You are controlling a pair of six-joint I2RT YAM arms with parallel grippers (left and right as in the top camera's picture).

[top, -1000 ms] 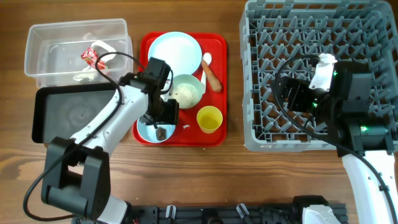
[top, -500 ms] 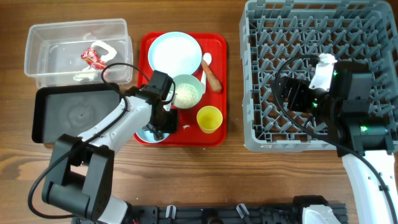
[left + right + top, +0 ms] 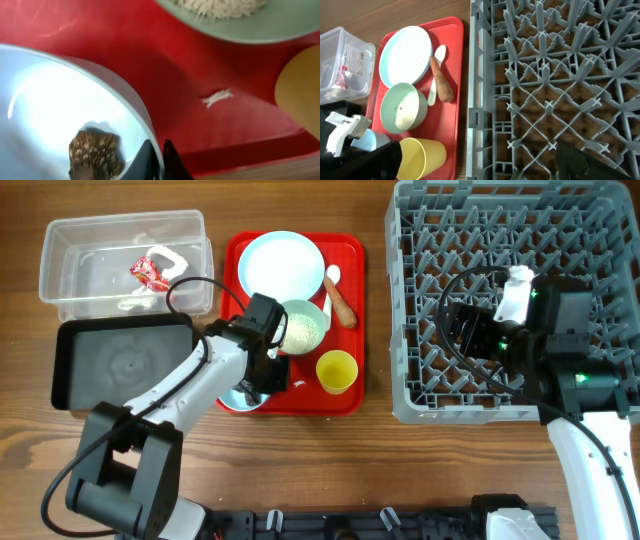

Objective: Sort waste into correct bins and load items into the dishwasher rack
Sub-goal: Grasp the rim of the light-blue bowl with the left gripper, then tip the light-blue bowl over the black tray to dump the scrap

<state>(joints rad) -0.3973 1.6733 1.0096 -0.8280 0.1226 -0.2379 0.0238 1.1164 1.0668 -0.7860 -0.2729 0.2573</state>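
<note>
I should set the light blue bowl on the red tray's front corner (image 3: 257,372) by the green bowl with my left gripper.
My left gripper (image 3: 160,161) is shut on the rim of the light blue bowl (image 3: 50,100), one finger inside and one outside. A dark brown food scrap (image 3: 95,155) lies in that bowl. From overhead the left gripper (image 3: 263,378) sits at the red tray's front, beside the green bowl of rice (image 3: 302,327) and the yellow cup (image 3: 336,371). The pale blue plate (image 3: 281,265), white spoon (image 3: 330,284) and carrot-like stick (image 3: 343,306) lie further back. My right gripper (image 3: 468,330) hovers open over the dishwasher rack (image 3: 560,240) with nothing in it.
The clear tub (image 3: 70,240) at the back left holds a red-and-white wrapper (image 3: 145,272) and paper scraps. The black tray (image 3: 115,360) lies in front of it. A small white scrap (image 3: 216,97) rests on the red tray (image 3: 150,60).
My left gripper came down at the light blue bowl and closed on its rim. The right arm has barely moved.
</note>
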